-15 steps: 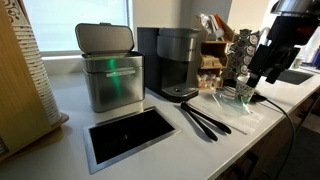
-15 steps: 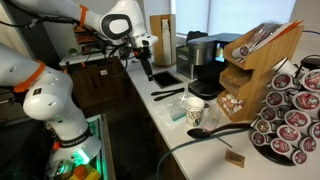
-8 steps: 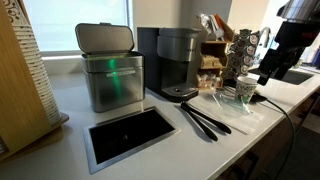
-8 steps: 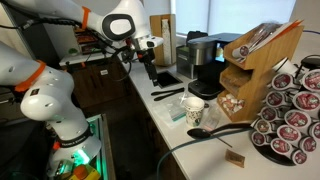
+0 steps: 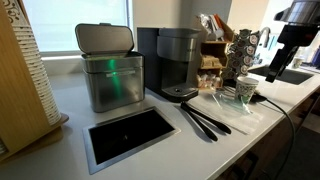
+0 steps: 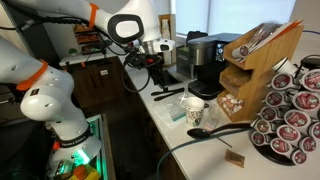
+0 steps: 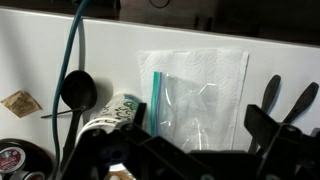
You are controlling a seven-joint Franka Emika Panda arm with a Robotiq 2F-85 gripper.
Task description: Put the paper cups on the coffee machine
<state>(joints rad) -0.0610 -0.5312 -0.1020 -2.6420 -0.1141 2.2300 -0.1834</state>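
Note:
The robot's gripper should next move to the paper cup's rim (image 5: 239,79) (image 7: 117,128), on the side toward the clear plastic bag, and close there.
A small whitish paper cup (image 5: 245,90) stands on the white counter, in front of the pod tower; it also shows in the other exterior view (image 6: 195,112) and at the wrist view's lower left (image 7: 108,112). The dark grey coffee machine (image 5: 176,62) (image 6: 205,60) stands at the back of the counter, apart from the cup. My gripper (image 5: 273,70) (image 6: 158,68) hangs open and empty above the counter. In the wrist view its fingers (image 7: 198,120) straddle a clear plastic bag (image 7: 195,85), to the right of the cup.
A steel lidded box (image 5: 108,68) with a green light stands beside the machine. A black recessed tray (image 5: 128,135) sits in the counter. Black tongs (image 5: 205,118) and a black spoon (image 7: 78,90) lie near the cup. A pod tower (image 5: 243,50) and a wooden rack (image 6: 255,60) stand behind.
My gripper has moved sideways over the counter, closer to the cup and the plastic bag. It stays open. The cup and machine have not moved.

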